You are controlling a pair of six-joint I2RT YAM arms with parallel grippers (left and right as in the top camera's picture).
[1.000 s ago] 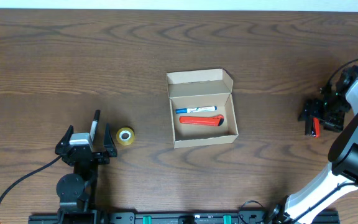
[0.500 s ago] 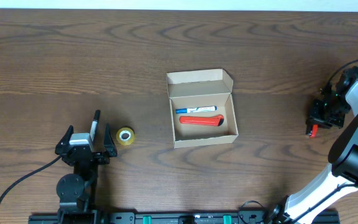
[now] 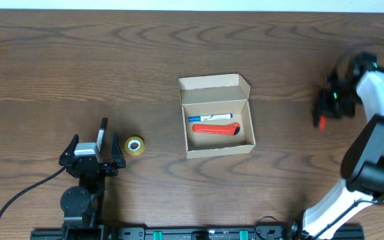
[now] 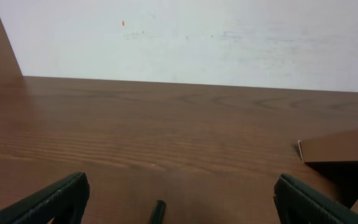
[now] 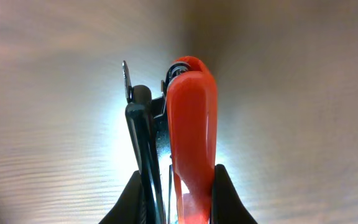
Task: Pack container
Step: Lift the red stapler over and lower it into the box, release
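Observation:
The red-and-black hand tool, now pinched on its side between the fingers, will be let go by my right gripper between the red cutter and the container's near side [image 3: 217, 135].
The container [image 3: 217, 117] is a tan cardboard box standing open at the table's middle, its flap lid up at the far side. Inside lie a white marker with a blue cap [image 3: 211, 118] and a red cutter-like thing [image 3: 215, 129]. Far to the right of it, my right gripper [image 3: 327, 110] is shut on a red-and-black hand tool [image 5: 191, 124] with metal parts, pinched on its side between the jaws; its red end [image 3: 322, 122] shows overhead. My left gripper [image 3: 92, 159] rests open at the front left, nothing held between its fingers [image 4: 55, 198]. A corner of the container [image 4: 340, 149] shows in the left wrist view.
A small yellow tape roll [image 3: 135, 145] lies just right of the left gripper. A white marker with a black cap [image 3: 102, 133] lies along the left gripper, its tip [image 4: 158, 211] showing between the jaws. A cable [image 3: 19, 197] trails from the left arm's wrist.
My right gripper shut on the red-and-black tool, then carried it left and toward the table's far side. The left arm, box and tape roll stayed put.

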